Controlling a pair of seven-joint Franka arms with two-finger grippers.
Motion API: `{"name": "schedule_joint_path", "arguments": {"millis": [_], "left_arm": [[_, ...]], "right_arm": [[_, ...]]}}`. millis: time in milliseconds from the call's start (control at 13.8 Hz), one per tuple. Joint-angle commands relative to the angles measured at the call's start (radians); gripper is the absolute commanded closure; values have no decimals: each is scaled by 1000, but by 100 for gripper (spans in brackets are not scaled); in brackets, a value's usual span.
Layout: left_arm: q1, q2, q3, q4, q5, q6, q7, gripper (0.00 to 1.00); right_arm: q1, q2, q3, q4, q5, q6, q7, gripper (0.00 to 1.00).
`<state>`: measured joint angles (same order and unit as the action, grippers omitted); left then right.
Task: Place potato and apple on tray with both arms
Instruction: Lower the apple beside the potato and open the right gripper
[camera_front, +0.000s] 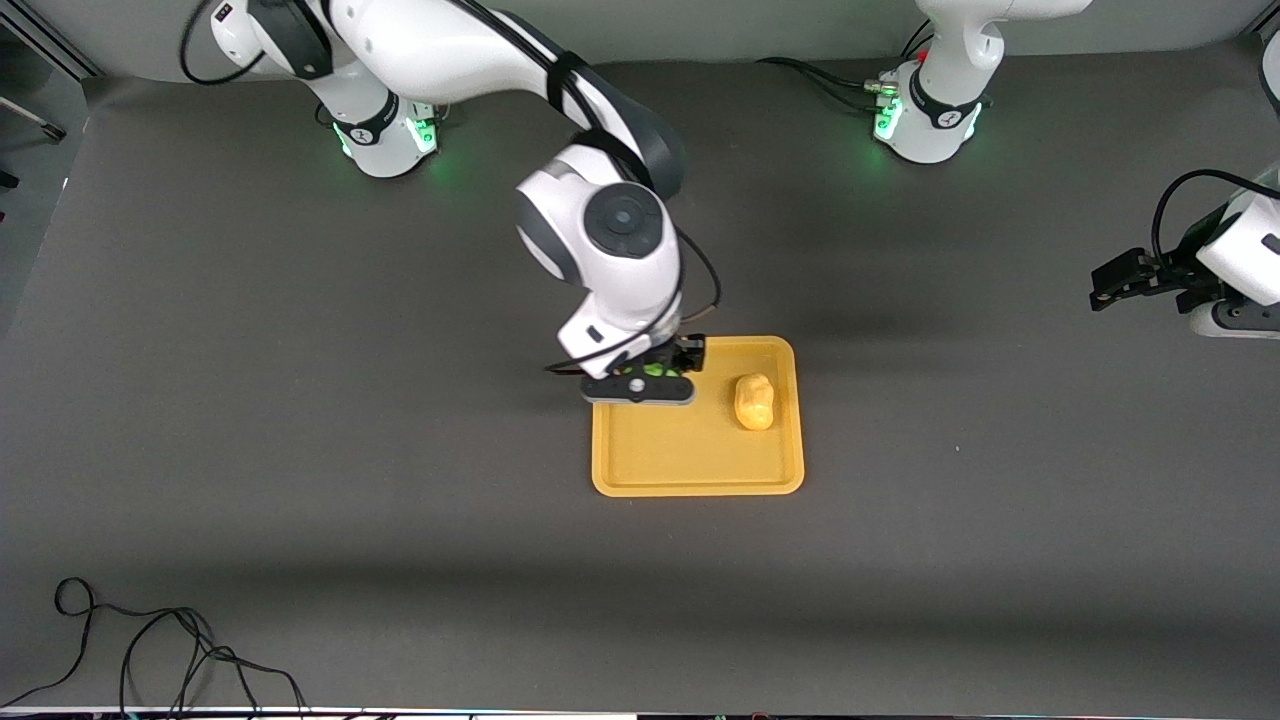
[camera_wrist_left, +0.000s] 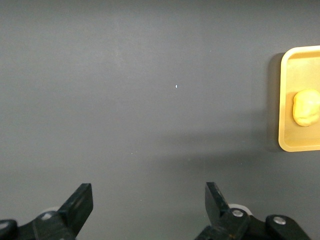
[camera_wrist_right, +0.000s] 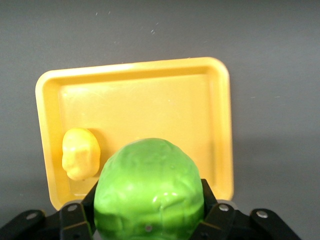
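Note:
The robot's right gripper needs to release the green apple, now held over the tray's corner, on the tray's free bottom beside the yellow potato (camera_front: 684, 412) (camera_wrist_right: 146, 141).
The orange-yellow tray (camera_front: 690, 470) lies mid-table. The yellow potato (camera_front: 754, 402) rests in it, at the side toward the left arm's end; it also shows in the right wrist view (camera_wrist_right: 80, 153) and the left wrist view (camera_wrist_left: 306, 107). My right gripper (camera_front: 655, 378) is over the tray's corner toward the right arm's end, shut on the green apple (camera_wrist_right: 149, 192), which barely shows in the front view (camera_front: 655, 370). My left gripper (camera_front: 1110, 282) waits open and empty above the table at the left arm's end; its fingertips (camera_wrist_left: 82, 197) frame bare mat.
The tray (camera_wrist_right: 150, 105) has free floor between the potato and the gripper. A black cable (camera_front: 150, 650) lies near the table's front edge toward the right arm's end. The arm bases (camera_front: 385, 135) stand along the table's edge farthest from the camera.

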<state>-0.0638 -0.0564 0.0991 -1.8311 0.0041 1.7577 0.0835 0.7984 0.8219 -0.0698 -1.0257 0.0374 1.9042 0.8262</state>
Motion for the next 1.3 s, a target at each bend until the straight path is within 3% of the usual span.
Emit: {"name": "schedule_joint_path", "arguments": {"millis": [0,145,580,942,1014,1087,1159,1232], "left_arm": [[-19,22,4,27,-9,8,-16,0],[-19,38,4,49,-10,8,-15,0],[-13,96,5,136,-36,-15,-2,0],[-22,133,4,139,-35,-26,2,0],[-21,144,4,142,-38,-18,2,0],[-21,148,5,142,-36,-18,2,1],[-21,161,5,142,-35,-24,2,3],[-21,164,5,142,-33,-27,2,4]], "right_arm": [[2,136,4,64,3,109,25,54],[8,198,4,65,-1,173,25,54],[13,258,2,62,-5,199,19,54],[27,284,4,61,-5,233,25,52],[27,286,4,61,-5,234,28,33],[28,286,4,61,-5,234,46,8],[31,283,4,61,-5,233,62,0],[33,273,2,61,-5,225,62,0]]}}
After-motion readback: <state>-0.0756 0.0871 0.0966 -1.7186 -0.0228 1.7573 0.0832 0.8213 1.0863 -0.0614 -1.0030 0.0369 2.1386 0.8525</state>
